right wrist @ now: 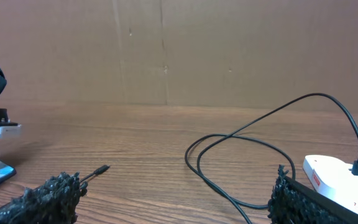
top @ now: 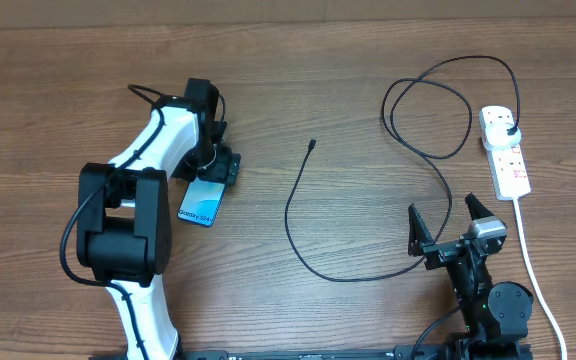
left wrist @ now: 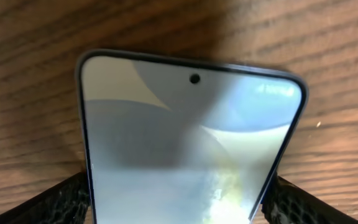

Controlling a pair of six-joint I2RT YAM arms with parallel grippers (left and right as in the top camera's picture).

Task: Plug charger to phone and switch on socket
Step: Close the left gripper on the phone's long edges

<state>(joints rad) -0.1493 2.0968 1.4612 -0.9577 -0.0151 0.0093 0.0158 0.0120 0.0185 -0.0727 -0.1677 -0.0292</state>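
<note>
The phone sits crooked in my left gripper near its camera end, so next I open, straighten up and grab the phone closer to its lettered end (top: 202, 202).
The phone (top: 200, 203), with a light blue screen, lies at the left of the table. It fills the left wrist view (left wrist: 185, 124). My left gripper (top: 214, 166) is at the phone's far end, with a finger pressed against each long edge (left wrist: 180, 196). The charger's black cable (top: 293, 215) curves across the middle. Its connector tip (top: 312, 144) lies free on the wood and also shows in the right wrist view (right wrist: 103, 168). Its plug (top: 509, 131) sits in the white socket strip (top: 505, 160) at the right. My right gripper (top: 444, 222) is open and empty near the front edge (right wrist: 176, 199).
The cable makes loops (top: 428, 110) between the middle of the table and the strip. The strip's white cord (top: 528, 260) runs to the front edge beside my right arm. A brown board wall (right wrist: 166, 50) stands behind the table.
</note>
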